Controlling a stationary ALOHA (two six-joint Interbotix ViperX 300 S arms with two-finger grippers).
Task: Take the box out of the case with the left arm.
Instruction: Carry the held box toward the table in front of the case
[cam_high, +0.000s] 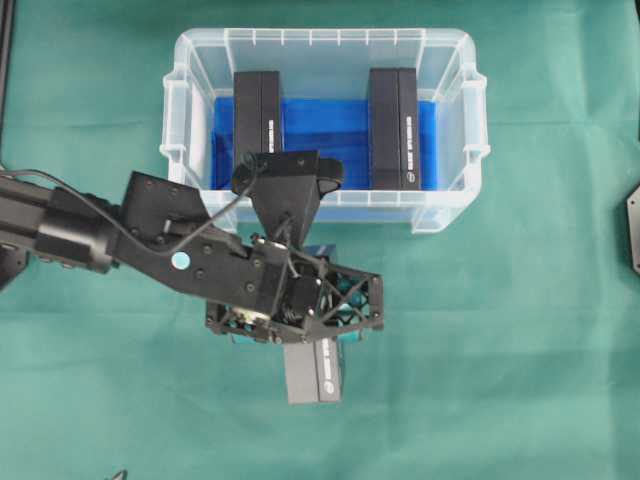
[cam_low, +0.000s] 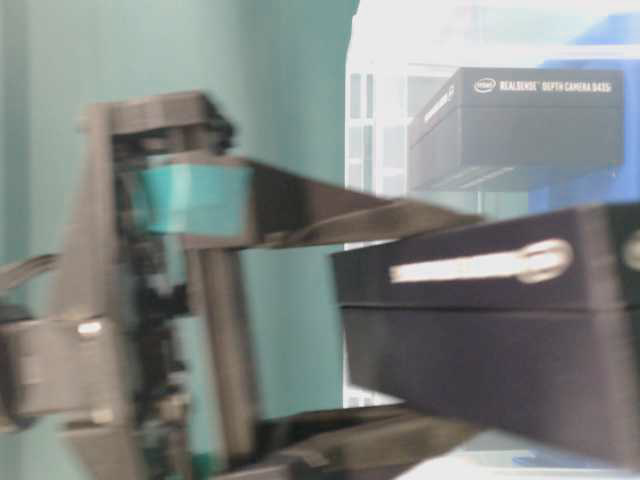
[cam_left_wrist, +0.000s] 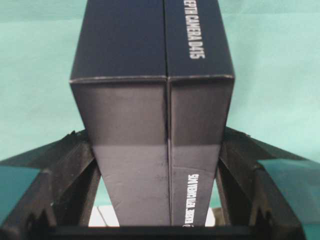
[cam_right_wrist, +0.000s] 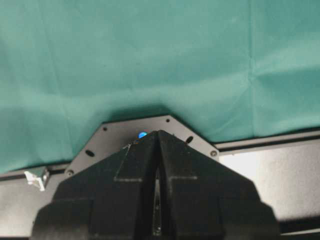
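Note:
Next, I set the black box, now held over the green cloth, on the green cloth (cam_high: 318, 334) before the clear case, using my left gripper.
My left gripper (cam_high: 305, 310) is shut on a black box (cam_high: 313, 372), which it holds by its long sides over the green cloth just in front of the case (cam_high: 452, 215). The left wrist view shows the box (cam_left_wrist: 150, 115) filling the gap between the fingers (cam_left_wrist: 75, 160), with the gripper (cam_left_wrist: 155, 137) tight on both sides. Whether the box touches the cloth I cannot tell. The clear case has a blue floor and holds two more black boxes, one at the left (cam_high: 257, 110) and one at the right (cam_high: 393, 125). My right gripper (cam_right_wrist: 158, 136) is shut and empty.
Green cloth (cam_high: 520, 380) covers the table all around. A grey mounting plate (cam_right_wrist: 107, 137) and a black base lie under the right gripper. A black part (cam_high: 632, 232) shows at the far right edge of the overhead view.

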